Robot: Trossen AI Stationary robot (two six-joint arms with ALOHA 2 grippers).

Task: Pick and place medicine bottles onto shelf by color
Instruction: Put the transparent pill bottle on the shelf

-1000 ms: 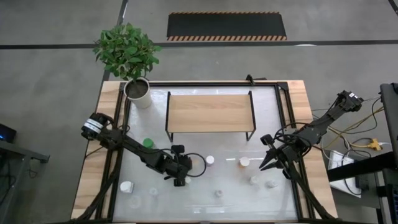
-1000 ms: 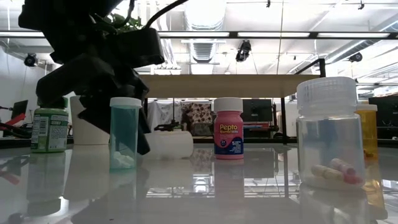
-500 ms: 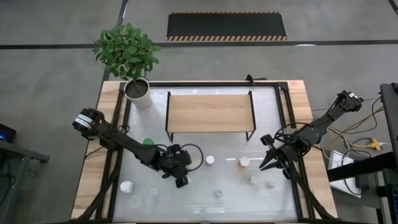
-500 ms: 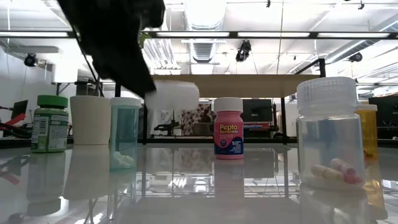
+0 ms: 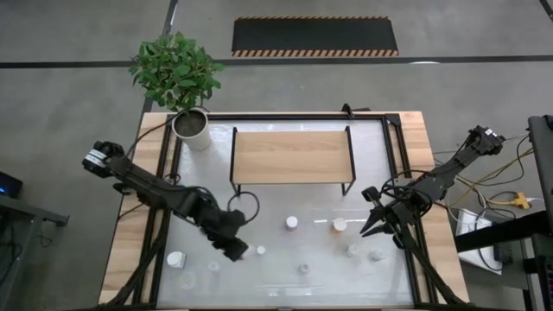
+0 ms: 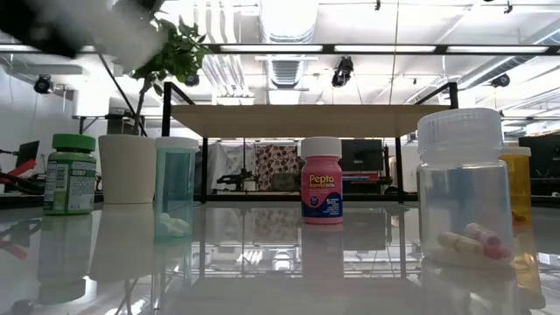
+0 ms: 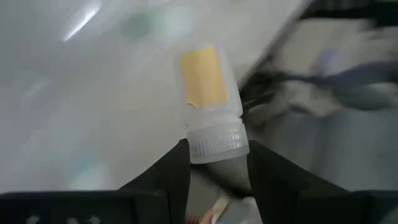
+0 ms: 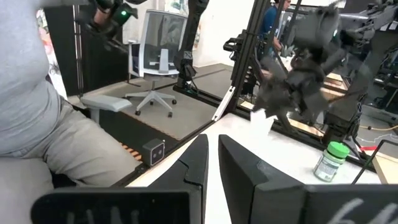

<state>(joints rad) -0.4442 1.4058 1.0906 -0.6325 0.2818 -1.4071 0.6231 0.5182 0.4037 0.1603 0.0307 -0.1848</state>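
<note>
The white bottle's body slants away from my left gripper's fingers; next I stand it on the glass, then regrip the ribbed cap (image 7: 217, 141) from above before shelving it.
My left gripper (image 5: 244, 250) is over the table's near left middle, shut on a small white bottle with a yellow label (image 7: 208, 93). That bottle shows blurred high in the low view (image 6: 118, 26). On the glass stand a green-capped bottle (image 5: 205, 198), a white one (image 5: 292, 222), an orange one (image 5: 340, 225), the pink bottle (image 6: 321, 180), a teal vial (image 6: 176, 186) and clear jars (image 6: 464, 185). The shelf (image 5: 291, 155) stands on its legs at the far middle. My right gripper (image 5: 371, 229) waits shut near the right side. My left gripper pinches the white bottle between its two fingers (image 7: 171, 171) at the ribbed cap end (image 7: 217, 142). The labelled body sticks out beyond the fingertips. The bottle is lifted clear of the glass, high above the other bottles in the low view.
A potted plant (image 5: 192, 128) stands at the far left corner. Several small jars dot the near strip of glass (image 5: 304, 268). A black frame (image 5: 393, 155) borders the glass. A seated person in grey (image 8: 37, 112) shows beyond the table in the right wrist view.
My left gripper has risen from table height and drawn back toward the table's left. The white bottle, which lay on its side on the glass, is now lifted clear with it.
</note>
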